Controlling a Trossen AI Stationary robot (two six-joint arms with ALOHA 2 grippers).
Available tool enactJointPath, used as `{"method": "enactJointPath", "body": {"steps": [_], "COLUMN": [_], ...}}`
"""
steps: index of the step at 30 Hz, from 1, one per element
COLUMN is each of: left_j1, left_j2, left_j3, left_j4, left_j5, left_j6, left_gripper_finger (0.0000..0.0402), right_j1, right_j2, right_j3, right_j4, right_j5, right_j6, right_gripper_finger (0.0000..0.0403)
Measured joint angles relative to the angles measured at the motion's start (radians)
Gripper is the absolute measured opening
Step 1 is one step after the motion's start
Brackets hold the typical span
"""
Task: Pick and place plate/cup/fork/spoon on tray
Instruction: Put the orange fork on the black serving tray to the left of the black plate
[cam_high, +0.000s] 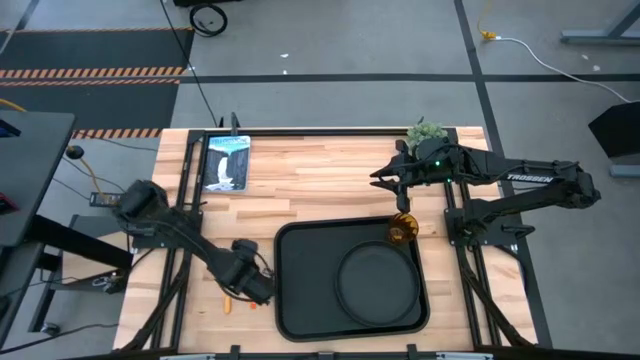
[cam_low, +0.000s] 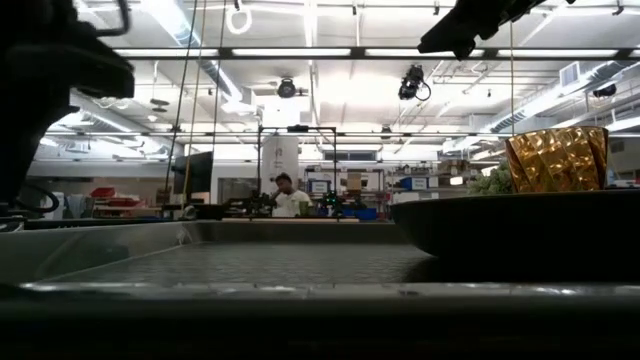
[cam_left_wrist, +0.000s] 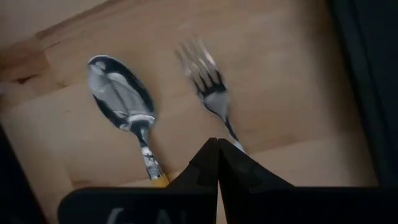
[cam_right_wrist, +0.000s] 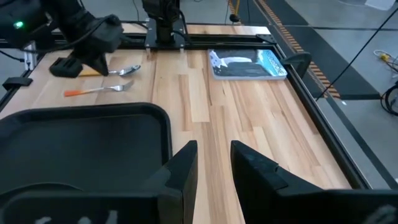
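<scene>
My left gripper's fingers are shut with the fork's neck slanting past them, so next I open them and close around the fork's handle (cam_left_wrist: 239, 146) before moving to the tray.
The black tray (cam_high: 300, 250) lies at the table's near middle. The round black plate (cam_high: 378, 283) rests flat in its right half, and the amber cup (cam_high: 402, 231) stands upright in its far right corner; the low view also shows the cup (cam_low: 558, 158). The spoon (cam_left_wrist: 121, 99) and the fork (cam_left_wrist: 205, 81) lie side by side on the wood left of the tray. My left gripper (cam_left_wrist: 217, 144) is shut, just above their handles. My right gripper (cam_right_wrist: 214, 152) is open and empty over the wood beyond the tray's far edge. My left gripper's shut fingertips (cam_left_wrist: 208, 158) stand over the fork's neck (cam_left_wrist: 231, 134), pointing down. The fingers hide the place, so I cannot tell whether they touch the fork.
A blue and white flat packet (cam_high: 225, 160) lies at the table's far left. A green plant-like thing (cam_high: 428, 132) sits at the far right edge. Bare wood shows between the tray and the far edge. A person (cam_low: 290, 197) stands far off in the room.
</scene>
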Motion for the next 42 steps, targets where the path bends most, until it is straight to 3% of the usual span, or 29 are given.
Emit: {"method": "enactJointPath", "body": {"steps": [4,10,14,18,32,42], "left_j1": [-0.010,-0.010,-0.010,-0.010,-0.008,-0.008], "left_j2": [-0.051,-0.038,-0.039,-0.035,0.009,0.010], "left_j3": [-0.097,-0.162,-0.167,-0.167,-0.164,-0.165], "left_j4": [0.103,0.249,0.269,0.270,0.295,0.296], "left_j5": [-0.021,0.013,-0.002,0.012,0.044,0.047], "left_j6": [-0.108,-0.148,-0.175,-0.207,-0.214,-0.209], "left_gripper_finger": [0.0020,0.0091,0.0136,0.0156,0.0119,0.0041], "right_j1": [0.000,0.000,0.000,0.000,0.000,0.000], "right_j2": [0.000,0.000,0.000,0.000,0.000,0.000], "right_j3": [0.000,0.000,0.000,0.000,0.000,0.000], "right_j4": [0.000,0.000,0.000,0.001,0.022,0.021], "right_j5": [0.000,0.000,-0.002,-0.026,-0.038,-0.038], "right_j6": [0.003,0.004,0.003,0.001,-0.007,-0.007], "right_gripper_finger": [0.0103,0.0103,0.0103,0.0103,0.0103,0.0103]}}
